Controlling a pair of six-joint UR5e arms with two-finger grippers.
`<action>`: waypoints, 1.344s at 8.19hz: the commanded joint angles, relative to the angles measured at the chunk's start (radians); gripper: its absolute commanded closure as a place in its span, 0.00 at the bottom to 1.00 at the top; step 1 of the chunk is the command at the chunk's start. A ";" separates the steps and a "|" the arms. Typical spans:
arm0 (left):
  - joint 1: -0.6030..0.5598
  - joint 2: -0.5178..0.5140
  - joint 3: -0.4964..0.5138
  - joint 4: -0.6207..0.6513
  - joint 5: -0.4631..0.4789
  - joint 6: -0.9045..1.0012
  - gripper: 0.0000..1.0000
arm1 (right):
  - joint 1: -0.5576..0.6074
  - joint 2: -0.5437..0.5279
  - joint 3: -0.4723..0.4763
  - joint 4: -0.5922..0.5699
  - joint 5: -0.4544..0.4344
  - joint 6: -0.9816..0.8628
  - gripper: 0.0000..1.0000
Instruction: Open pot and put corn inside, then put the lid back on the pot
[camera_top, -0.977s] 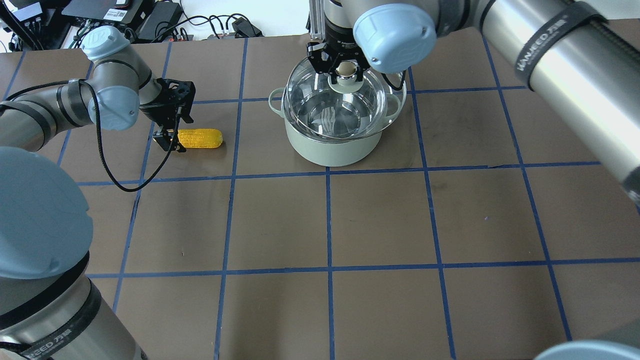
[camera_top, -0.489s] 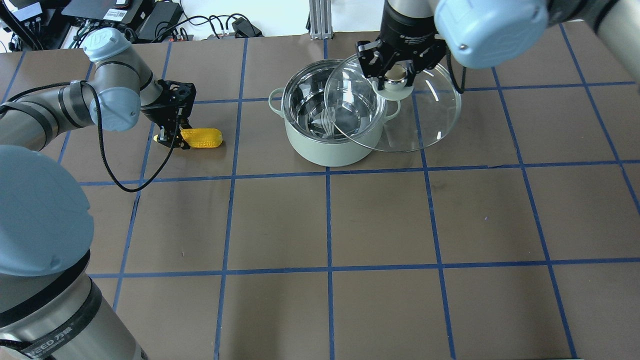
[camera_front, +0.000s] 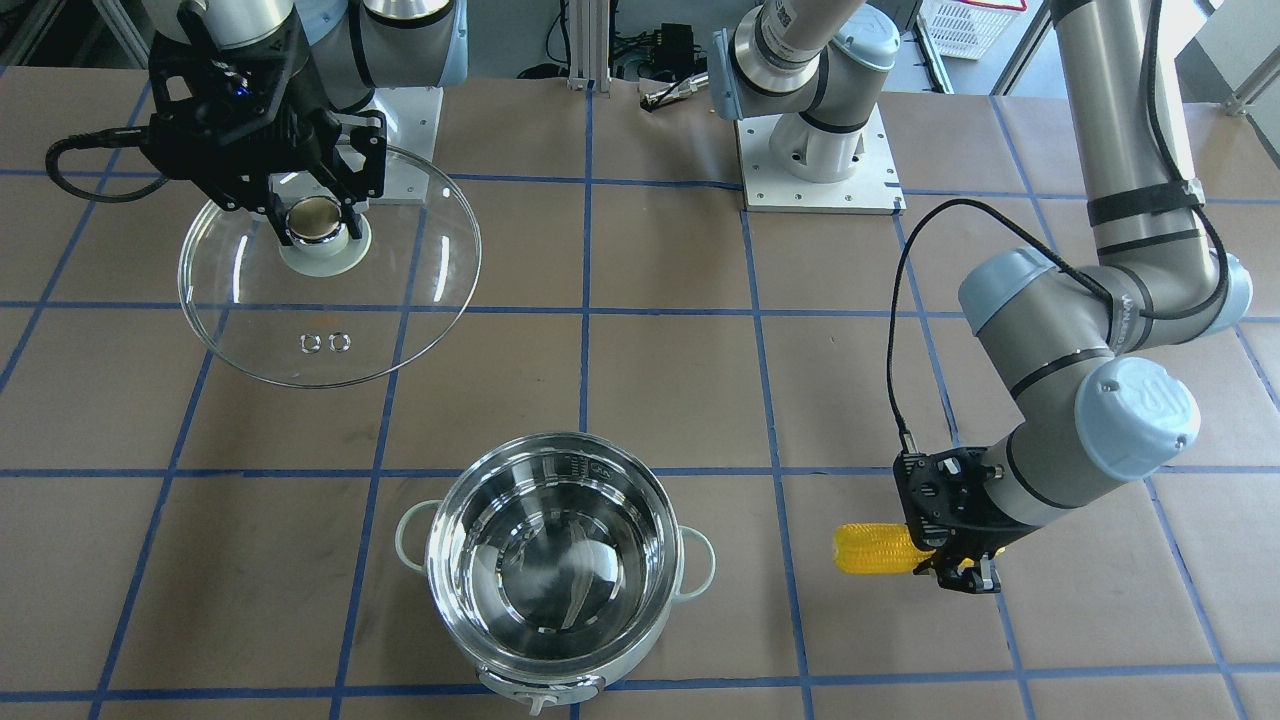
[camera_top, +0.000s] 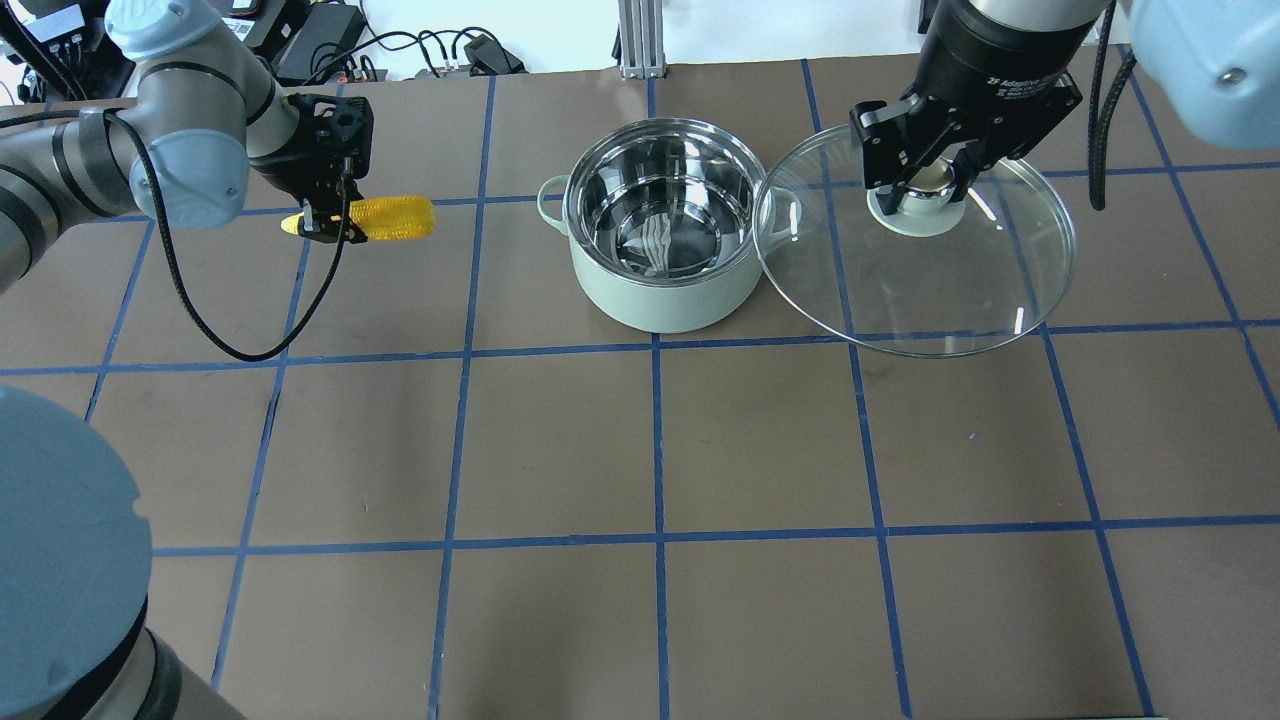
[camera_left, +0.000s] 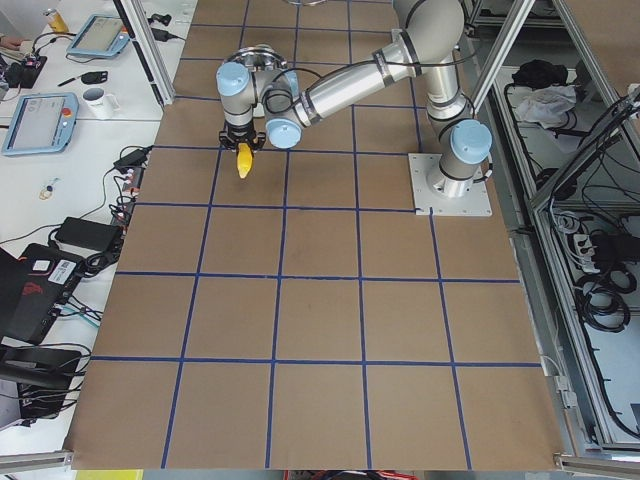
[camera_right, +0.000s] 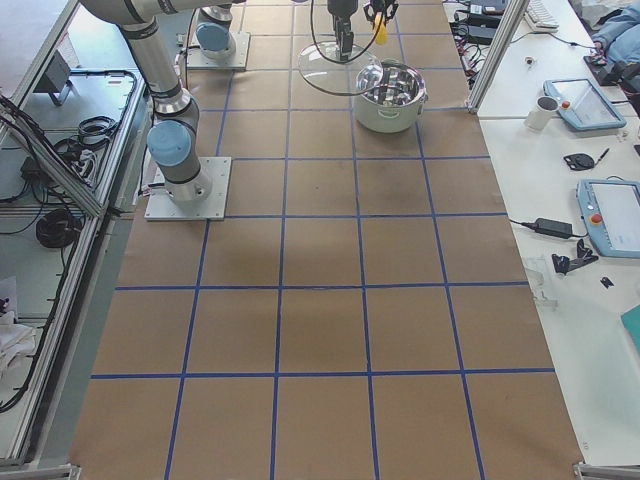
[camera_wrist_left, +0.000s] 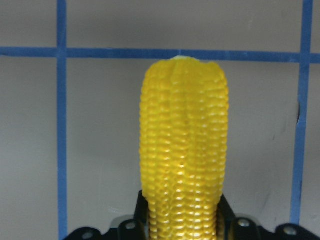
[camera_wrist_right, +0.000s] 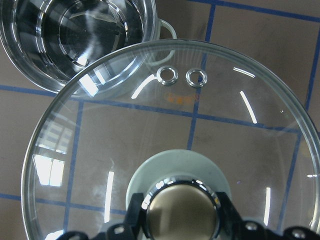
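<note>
Next, I release the yellow corn, now held level above the table, from my left gripper on the steel bottom of the open mint-green pot (camera_front: 554, 587).
The mint-green pot (camera_top: 660, 290) stands open at the table's far middle, its steel inside (camera_front: 555, 570) empty. My right gripper (camera_top: 925, 180) is shut on the knob (camera_front: 315, 220) of the glass lid (camera_top: 930, 300) and holds it in the air to the right of the pot, its edge just past the pot's rim. The lid also fills the right wrist view (camera_wrist_right: 100, 150). My left gripper (camera_top: 322, 222) is shut on the yellow corn (camera_top: 395, 216) near its tapered end and holds it level above the table, left of the pot. The corn shows close in the left wrist view (camera_wrist_left: 184, 150).
The brown table (camera_top: 660, 450) has a blue tape grid. Cables and electronics (camera_top: 300, 30) lie beyond its far edge. The arm bases (camera_front: 820, 160) stand on plates at the robot's side. A cable (camera_top: 230, 330) loops under my left arm.
My right gripper has carried the lid further right, off the pot. My left gripper has lifted the corn off the table and up toward the far side.
</note>
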 joint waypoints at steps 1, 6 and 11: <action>-0.083 0.138 0.004 0.043 -0.039 -0.070 1.00 | -0.009 -0.014 0.006 0.010 0.006 -0.023 0.70; -0.332 0.134 -0.002 0.275 -0.041 -0.388 1.00 | -0.009 -0.013 0.006 0.007 0.001 -0.034 0.70; -0.473 -0.004 0.004 0.445 -0.047 -0.486 1.00 | -0.012 -0.013 0.004 0.004 0.004 -0.040 0.70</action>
